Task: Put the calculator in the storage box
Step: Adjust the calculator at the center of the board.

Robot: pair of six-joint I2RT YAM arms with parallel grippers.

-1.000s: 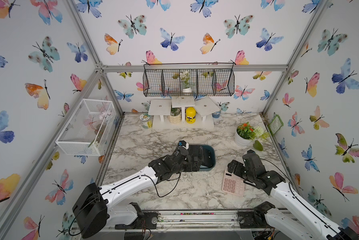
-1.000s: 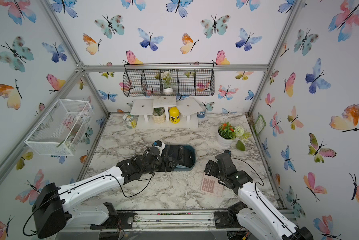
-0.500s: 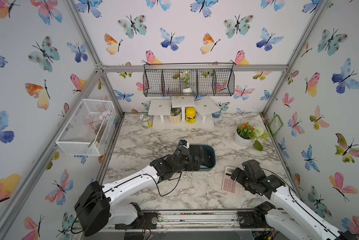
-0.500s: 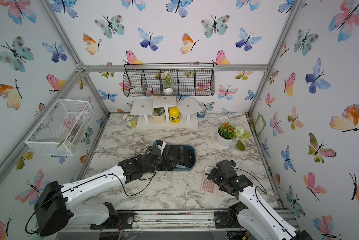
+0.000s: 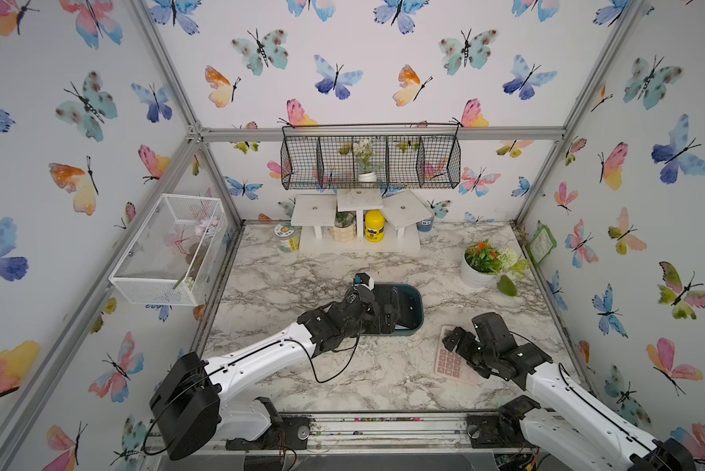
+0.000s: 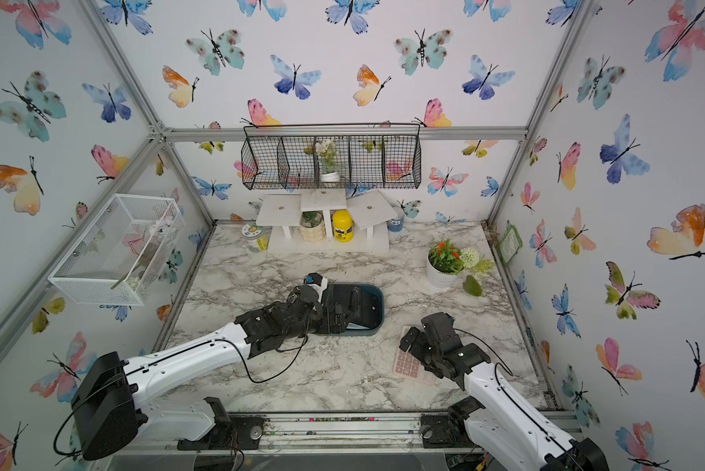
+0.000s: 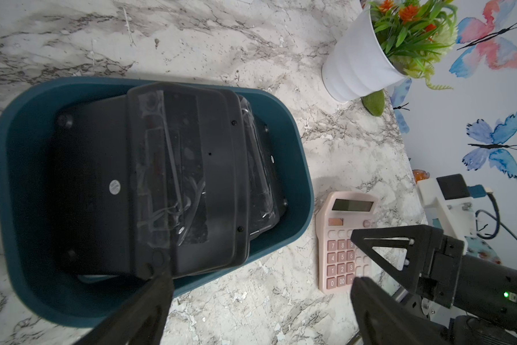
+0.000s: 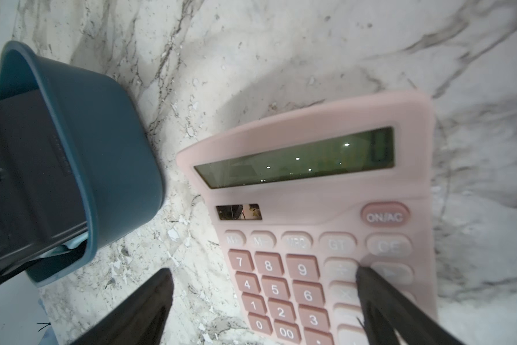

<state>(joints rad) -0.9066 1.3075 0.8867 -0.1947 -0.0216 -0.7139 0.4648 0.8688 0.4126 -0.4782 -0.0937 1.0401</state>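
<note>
One finger of the robot's right gripper is over the calculator's keys, so that gripper should back away and grip the calculator by its display end (image 8: 313, 125).
A pink calculator (image 5: 448, 363) (image 8: 311, 194) lies face up on the marble table, just right of the storage box (image 5: 418, 310) (image 7: 27, 209), a dark teal tub. The box holds black flat devices (image 7: 176, 164) lying back side up. My right gripper (image 5: 454, 340) (image 8: 262, 270) is open low over the calculator. One finger stands over its right-hand keys and the other over bare marble beside its left edge. My left gripper (image 5: 389, 308) (image 7: 260, 279) is open over the near rim of the box, with nothing between its fingers.
A white pot with flowers (image 5: 475, 273) and a green fruit-like object (image 5: 506, 285) stand at the back right. A white riser shelf (image 5: 359, 240) with jars lines the back wall under a black wire basket (image 5: 369, 161). A white mesh basket (image 5: 167, 248) hangs on the left wall.
My right arm has dropped lower and drawn toward the table's front, bringing its open gripper down over the calculator. The left arm has barely moved.
</note>
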